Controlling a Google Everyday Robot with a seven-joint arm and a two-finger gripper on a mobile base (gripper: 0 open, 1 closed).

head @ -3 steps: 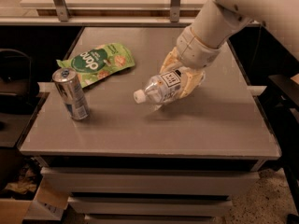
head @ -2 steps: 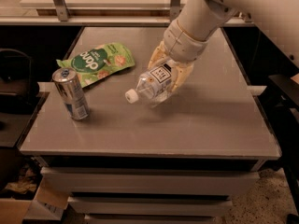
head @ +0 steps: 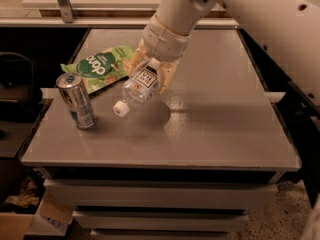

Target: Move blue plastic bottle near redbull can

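Next, I let go of the clear plastic bottle with my gripper close beside the redbull can [head: 108,107], just in front of the green snack bag.
My gripper [head: 150,73] is shut on the plastic bottle [head: 137,89] and holds it above the grey table [head: 210,124], tilted with its white cap [head: 119,109] pointing down and to the left. The bottle is clear, with a white label bearing a dark square logo. The redbull can [head: 77,100] stands upright near the table's left edge, a short gap to the left of the bottle's cap. My white arm [head: 240,9] reaches in from the upper right.
A green snack bag [head: 100,66] lies flat behind the can and left of my gripper. The table's front edge runs below, with drawers [head: 160,204] under it. A shelf rail [head: 100,4] crosses the back.
My gripper has carried the bottle leftwards across the table, from the middle right towards the can. The can and the snack bag have not moved.
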